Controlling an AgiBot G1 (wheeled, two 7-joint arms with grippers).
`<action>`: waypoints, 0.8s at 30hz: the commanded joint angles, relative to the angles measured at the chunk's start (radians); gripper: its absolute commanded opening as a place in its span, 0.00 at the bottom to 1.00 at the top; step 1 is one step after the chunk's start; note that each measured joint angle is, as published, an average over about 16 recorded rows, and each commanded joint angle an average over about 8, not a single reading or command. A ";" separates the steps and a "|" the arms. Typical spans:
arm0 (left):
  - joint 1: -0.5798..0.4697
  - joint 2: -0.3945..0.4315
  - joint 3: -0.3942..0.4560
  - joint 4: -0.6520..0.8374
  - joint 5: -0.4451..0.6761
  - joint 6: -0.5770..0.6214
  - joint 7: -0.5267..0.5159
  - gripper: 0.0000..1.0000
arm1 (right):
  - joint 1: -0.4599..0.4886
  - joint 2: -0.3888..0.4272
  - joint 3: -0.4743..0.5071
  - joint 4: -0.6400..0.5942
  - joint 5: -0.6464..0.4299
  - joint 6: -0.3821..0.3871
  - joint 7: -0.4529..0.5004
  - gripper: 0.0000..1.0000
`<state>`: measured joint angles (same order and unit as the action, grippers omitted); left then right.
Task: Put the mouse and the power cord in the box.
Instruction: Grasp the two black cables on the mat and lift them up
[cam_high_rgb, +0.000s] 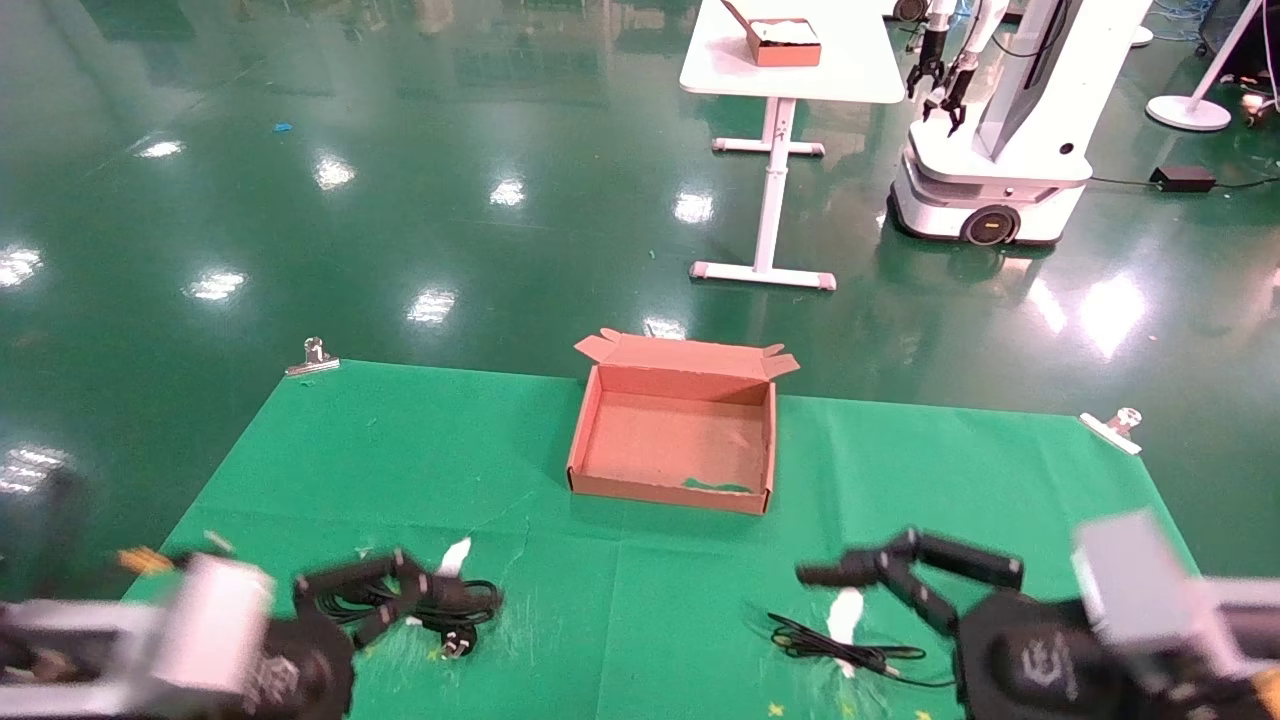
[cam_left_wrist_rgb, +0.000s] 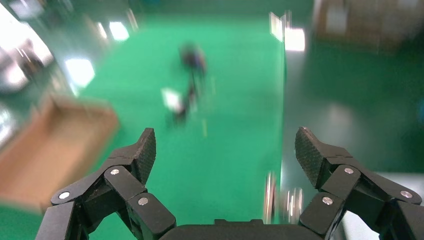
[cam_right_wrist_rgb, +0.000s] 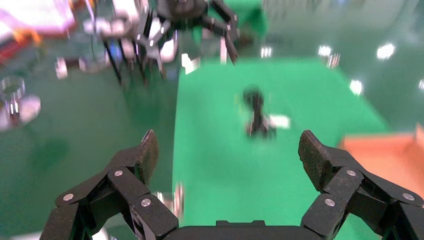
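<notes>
The mouse will hang once my right gripper closes on the middle of the mouse's thin cable (cam_high_rgb: 857, 654), at its bundled loops.
The brown box (cam_high_rgb: 671, 489) lies open and empty at mid table. The power cord (cam_high_rgb: 462, 598) is a looped black bundle with a plug, front left; it also shows in the right wrist view (cam_right_wrist_rgb: 257, 113). My left gripper (cam_high_rgb: 415, 582) is open over its left part, and open in its own view (cam_left_wrist_rgb: 225, 145). The mouse's thin cable (cam_high_rgb: 838, 650) lies front right. The mouse is hidden under my right arm in the head view; a blurred dark shape (cam_left_wrist_rgb: 193, 56) is probably it. My right gripper (cam_high_rgb: 855, 578) hangs open above the cable, nothing between its fingers (cam_right_wrist_rgb: 227, 145).
Metal clips (cam_high_rgb: 313, 357) (cam_high_rgb: 1117, 428) hold the green cloth (cam_high_rgb: 640, 600) at its far corners. Beyond the table stand a white desk (cam_high_rgb: 790, 60) with a small brown box and another white robot (cam_high_rgb: 1000, 150). White patches on the table lie under both cables.
</notes>
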<state>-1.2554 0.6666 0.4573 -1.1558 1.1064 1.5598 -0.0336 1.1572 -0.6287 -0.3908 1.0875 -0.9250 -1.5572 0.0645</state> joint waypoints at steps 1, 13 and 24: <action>-0.042 0.010 0.048 0.026 0.096 0.020 0.036 1.00 | 0.022 -0.004 -0.031 -0.039 -0.044 -0.023 -0.028 1.00; -0.332 0.258 0.294 0.534 0.526 -0.073 0.327 1.00 | 0.242 -0.164 -0.218 -0.481 -0.437 0.090 -0.339 1.00; -0.395 0.410 0.332 0.886 0.652 -0.378 0.493 1.00 | 0.367 -0.364 -0.303 -0.842 -0.610 0.244 -0.587 1.00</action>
<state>-1.6482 1.0686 0.7864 -0.2834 1.7490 1.2042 0.4552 1.5193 -0.9823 -0.6873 0.2609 -1.5229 -1.3230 -0.5124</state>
